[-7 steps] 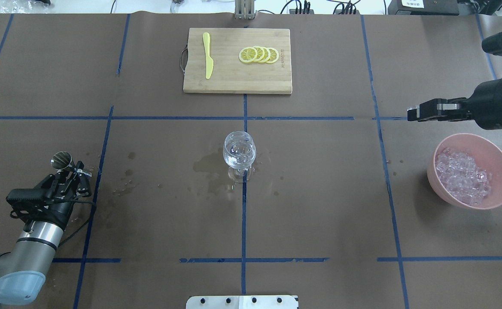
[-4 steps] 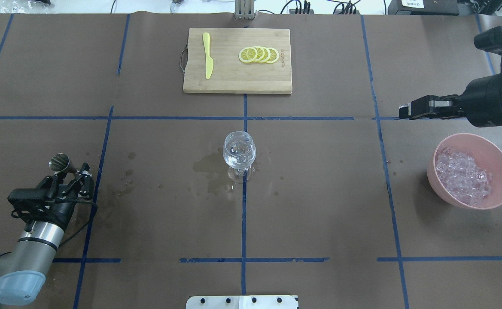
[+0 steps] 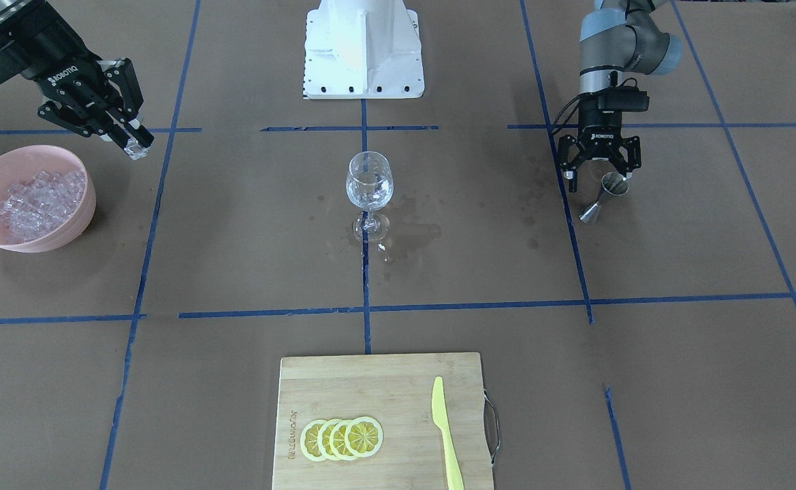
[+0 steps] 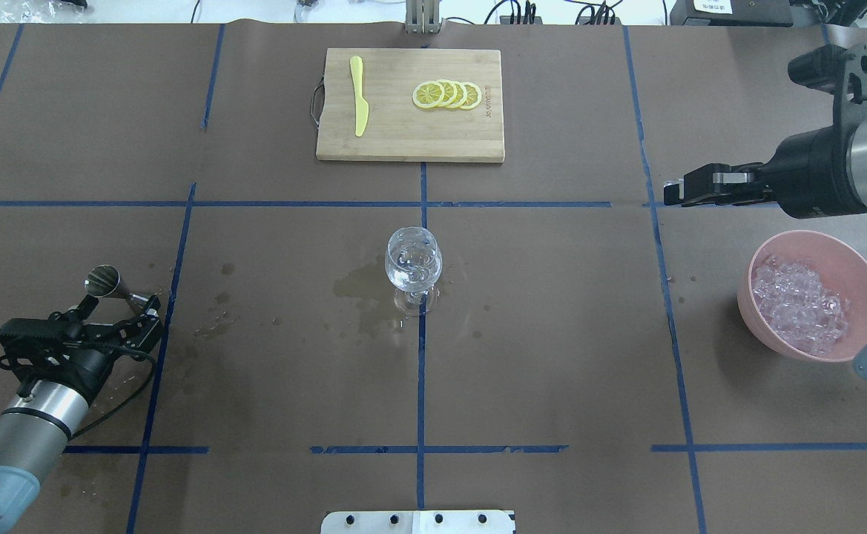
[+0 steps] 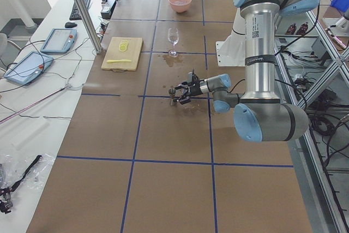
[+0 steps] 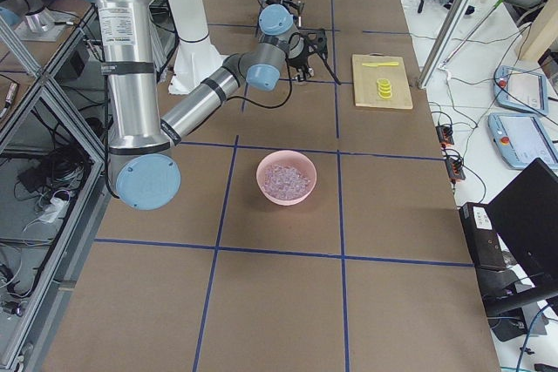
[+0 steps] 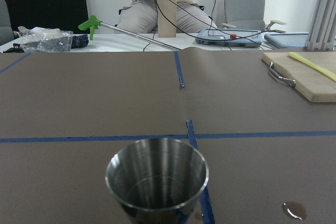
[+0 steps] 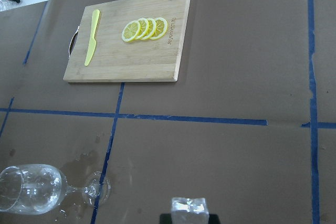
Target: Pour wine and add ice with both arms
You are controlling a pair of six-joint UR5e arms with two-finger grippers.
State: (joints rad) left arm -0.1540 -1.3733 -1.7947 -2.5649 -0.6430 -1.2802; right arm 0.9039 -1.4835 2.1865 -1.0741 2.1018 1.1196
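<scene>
I should let go of the ice cube with my right gripper inside the clear stemmed glass (image 3: 370,192) (image 8: 42,188), in the cup above the glass's stem.
A clear stemmed glass (image 4: 413,263) stands mid-table; whether it holds wine I cannot tell. It also shows in the front view (image 3: 369,180) and the right wrist view (image 8: 31,190). My right gripper (image 4: 674,193) hangs above the table, right of the glass, shut on one ice cube (image 3: 140,151), also in its wrist view (image 8: 189,205). The pile of ice (image 4: 796,304) fills a pink bowl (image 4: 746,300) at the right. My left gripper (image 4: 122,305) is open, level with the table, just behind a steel jigger (image 4: 103,280) that stands upright (image 7: 156,179).
A bamboo cutting board (image 4: 403,141) with lemon slices (image 4: 448,95) and a yellow knife (image 4: 359,96) lies beyond the glass. Dark wet stains (image 4: 359,289) mark the brown paper around the glass and near the jigger. The white pedestal (image 3: 363,47) stands at the robot's side.
My right gripper has moved left with the ice cube, away from the bowl towards the table's middle. My left arm has drawn back a little from the jigger, which stays in place.
</scene>
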